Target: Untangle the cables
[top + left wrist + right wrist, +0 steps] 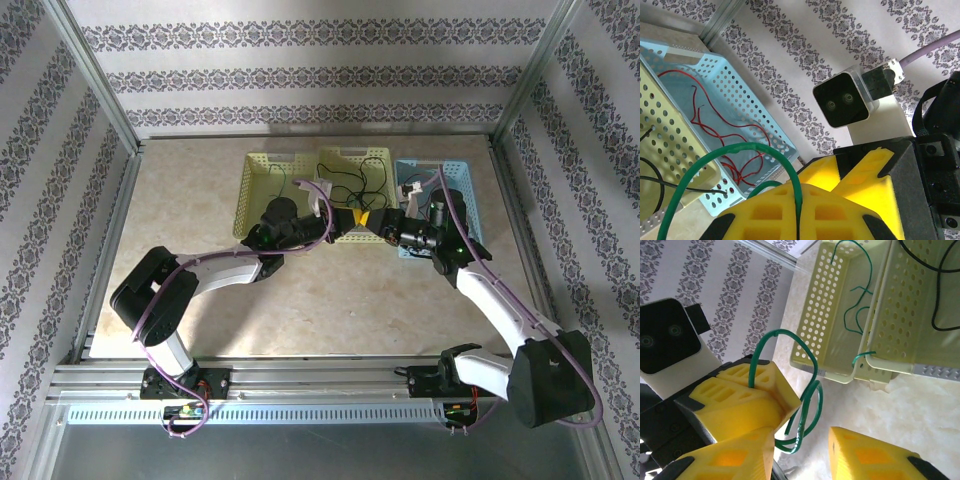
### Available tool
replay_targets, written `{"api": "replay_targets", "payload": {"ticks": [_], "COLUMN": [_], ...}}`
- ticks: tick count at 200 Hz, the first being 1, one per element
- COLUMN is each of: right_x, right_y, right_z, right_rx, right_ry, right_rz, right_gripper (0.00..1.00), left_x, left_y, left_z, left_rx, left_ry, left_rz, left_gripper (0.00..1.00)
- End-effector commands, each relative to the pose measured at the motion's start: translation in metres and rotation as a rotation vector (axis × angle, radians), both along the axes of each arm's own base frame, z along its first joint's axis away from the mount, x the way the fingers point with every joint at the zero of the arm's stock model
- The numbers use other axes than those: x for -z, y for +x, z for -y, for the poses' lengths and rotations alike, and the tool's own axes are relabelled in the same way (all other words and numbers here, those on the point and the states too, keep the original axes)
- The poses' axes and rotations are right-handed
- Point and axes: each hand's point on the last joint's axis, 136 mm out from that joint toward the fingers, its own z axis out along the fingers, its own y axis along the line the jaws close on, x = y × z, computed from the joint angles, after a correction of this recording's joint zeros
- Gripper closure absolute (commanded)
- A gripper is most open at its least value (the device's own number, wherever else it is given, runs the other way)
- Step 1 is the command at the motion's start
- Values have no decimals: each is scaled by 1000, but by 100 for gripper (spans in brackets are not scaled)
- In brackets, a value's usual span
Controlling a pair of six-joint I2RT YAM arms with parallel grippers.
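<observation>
My right gripper should hold the loops while my left gripper takes the arch point(745, 146) again for the pale green basket, as the green cable is bunched between my grippers.
My left gripper point(799, 192) is shut on a green cable point(740, 147), which arches out from between its yellow pads. In the top view it point(348, 222) meets my right gripper point(382, 226) over the front part of the middle basket. My right gripper point(801, 436) stands open, and the green cable's loops point(812, 390) hang in the gap between its fingers point(870, 455), touching neither. More green cables point(860, 290) lie in the pale green basket point(830, 355). A black cable point(936, 290) is in the yellow basket point(900, 340). Red cables point(705, 125) lie in the blue basket point(747, 95).
Three perforated baskets stand side by side at the back: pale green point(262, 180), yellow point(375, 160) and blue point(462, 200). Aluminium frame posts and patterned walls ring the table point(330, 310). Purple arm cables point(480, 255) run along both arms.
</observation>
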Motion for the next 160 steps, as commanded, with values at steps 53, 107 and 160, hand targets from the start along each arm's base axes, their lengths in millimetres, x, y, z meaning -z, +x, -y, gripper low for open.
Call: {"api": "replay_targets", "payload": {"ticks": [53,107,160], "right_x": [1,-6,-4], "right_y": [-2,5,10], "right_z": [-10,-14,-21], "right_rx": [0,5,24], "right_ry": [73,117,125], "right_rz": [5,18,7], "right_gripper": [67,69,91], "left_x": [-39,-36,-35], "left_y": [-1,-2,-2], "left_z": [-5,-6,-7], "left_rx": [24,27,18], "left_ry": [-156,-160,-154], "left_rz": [70,61,62], "left_gripper": [100,100,100]}}
